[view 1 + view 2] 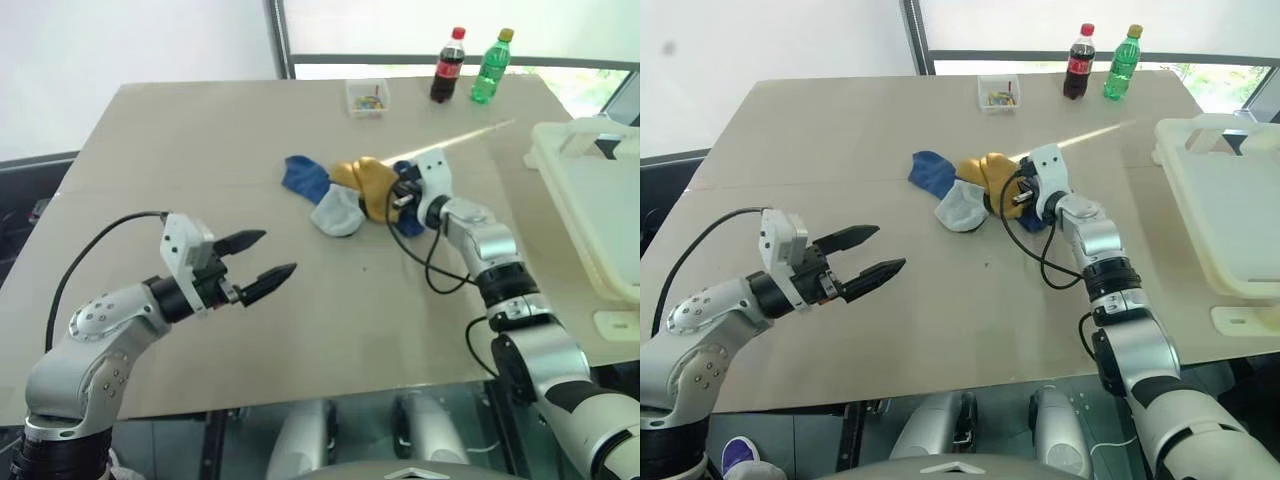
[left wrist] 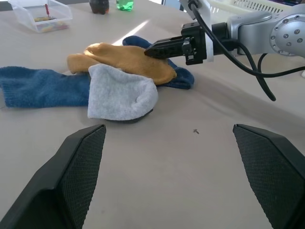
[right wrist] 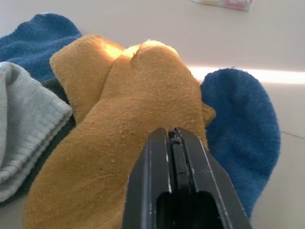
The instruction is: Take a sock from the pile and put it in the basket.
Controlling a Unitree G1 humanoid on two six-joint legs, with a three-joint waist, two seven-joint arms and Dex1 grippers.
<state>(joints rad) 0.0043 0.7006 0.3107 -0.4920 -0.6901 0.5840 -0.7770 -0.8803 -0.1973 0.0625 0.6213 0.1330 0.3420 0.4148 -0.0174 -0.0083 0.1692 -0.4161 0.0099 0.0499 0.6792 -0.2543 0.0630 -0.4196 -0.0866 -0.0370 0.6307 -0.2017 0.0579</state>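
Note:
My right gripper needs to open its fingers, which are closed and empty on the flat side of the top yellow sock, and pinch the sock's edge (image 3: 202, 133) before it pulls.
The pile (image 1: 345, 195) of socks lies mid-table: blue, pale grey (image 2: 121, 93), a dark one underneath and a mustard yellow sock (image 3: 124, 119) on top. My right gripper (image 1: 398, 196) is reached out over the pile's right side. Its two black fingers are shut together, tips pressed into the top of the yellow sock (image 2: 128, 62). My left gripper (image 1: 280, 253) hovers open above bare table, nearer me and left of the pile, with nothing between its fingers (image 2: 71, 176). The cream-white basket (image 1: 1180, 170) stands at the table's right edge.
A small clear box (image 1: 367, 97) with coloured bits, a cola bottle (image 1: 449, 65) and a green bottle (image 1: 492, 66) stand at the table's far edge. A black cable (image 1: 1040, 262) loops below my right wrist. Bare tabletop spreads around my left gripper.

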